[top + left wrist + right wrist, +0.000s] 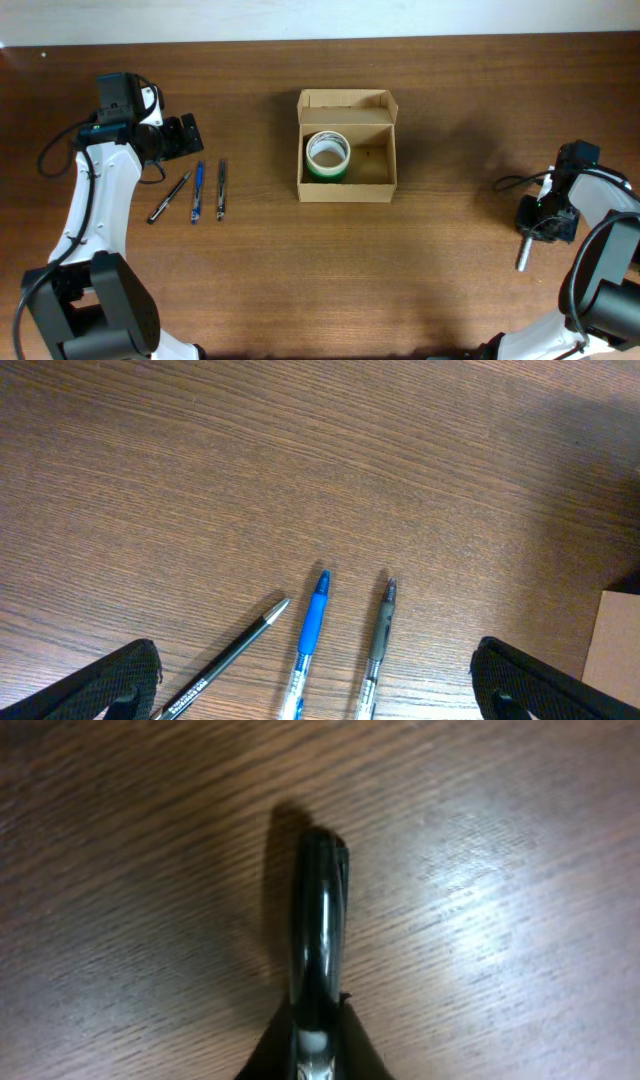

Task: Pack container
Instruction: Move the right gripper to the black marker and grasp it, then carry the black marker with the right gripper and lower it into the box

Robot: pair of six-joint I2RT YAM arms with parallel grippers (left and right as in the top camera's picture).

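Next, my right gripper will carry the black pen over and lower it into the cardboard box, between the tape roll and the box's front side [346, 182]. That pen is low over the table now.
The container [347, 190] is a small tan cardboard box at the table's middle, its flap lid open toward the back. A green-and-white tape roll [327, 154] lies in its left half. Its corner shows in the left wrist view [612, 650]. My left gripper [186, 135] [320, 685] is open above the tips of three pens: a black one [170, 197] [235, 650], a blue one [197, 192] [312, 628] and a dark grey one [221, 189] [381, 632]. My right gripper [535, 228] [316, 1050] is shut on a dark glossy pen [522, 256] [318, 910], low over the table at the far right.
The three pens lie side by side on the brown wooden table [420, 280], left of the box. The right half of the box holds nothing that I can see. A cable [515, 181] runs by the right arm.
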